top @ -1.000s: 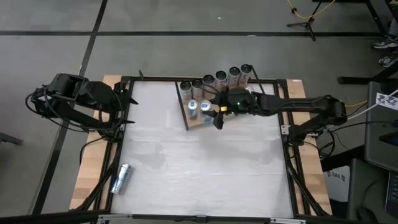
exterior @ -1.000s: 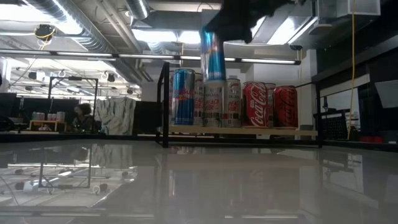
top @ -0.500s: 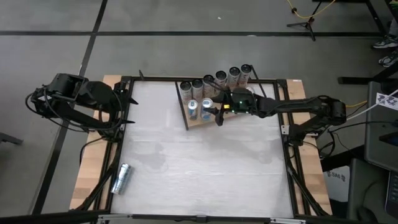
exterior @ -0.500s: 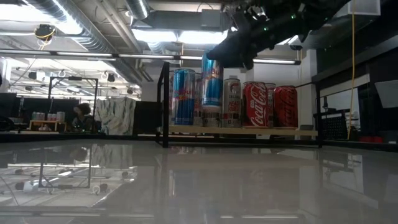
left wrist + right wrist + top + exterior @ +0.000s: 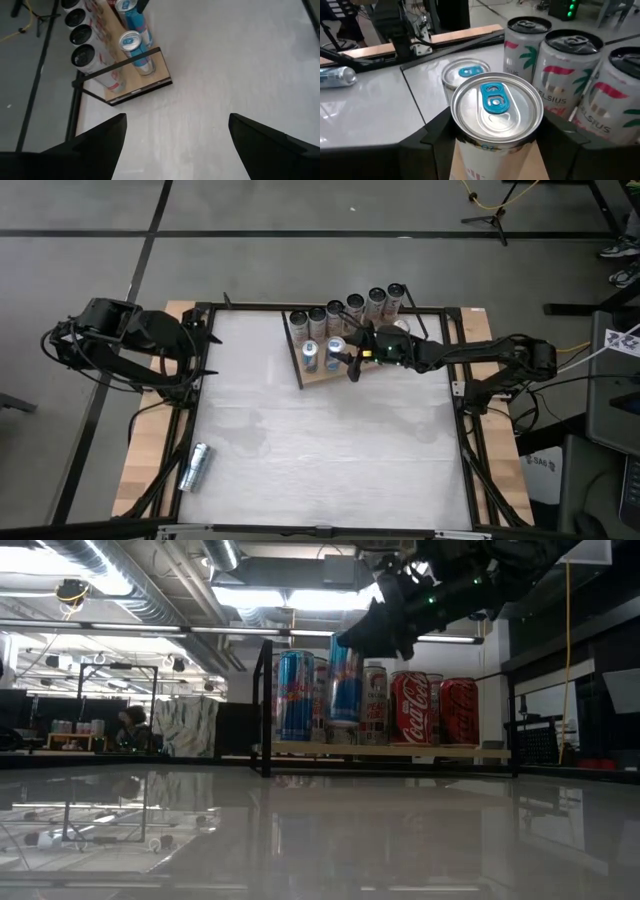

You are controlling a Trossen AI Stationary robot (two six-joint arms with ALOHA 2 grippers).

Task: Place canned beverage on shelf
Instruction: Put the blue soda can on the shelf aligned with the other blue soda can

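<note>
My right gripper will put the held blue can down on the board [image 5: 327, 368] close beside the standing blue can.
The shelf [image 5: 318, 372] is a light-brown board in a black wire frame at the table's far middle. A row of cans [image 5: 355, 306] stands along its far edge, and one blue can [image 5: 310, 354] stands in front of that row. My right gripper [image 5: 347, 355] is shut on a second blue can [image 5: 345, 680] over the board, beside the standing one. My left gripper [image 5: 175, 145] is open and empty at the table's left edge. A loose silver can [image 5: 195, 467] lies on its side at the near left. My right gripper pinches the blue can's upper side wall [image 5: 470, 150], just below the rim, between its two fingers [image 5: 437, 135]. The fingers come from the table's right, slanting down. The can hangs nearly upright, top up, its bottom [image 5: 345, 722] a little above the board.
White Celsius cans [image 5: 570, 60] [image 5: 430, 705] fill the shelf's back row, close behind the held can, and red cola cans stand in front of that row. The shelf's black wire frame [image 5: 262, 705] rises at its left end. The white tabletop [image 5: 330, 450] stretches in front of the shelf.
My right gripper has come down with the blue can toward the shelf board, next to the standing blue can, and has drifted slightly toward the table's far edge. The can has stayed about upright in the hold.
</note>
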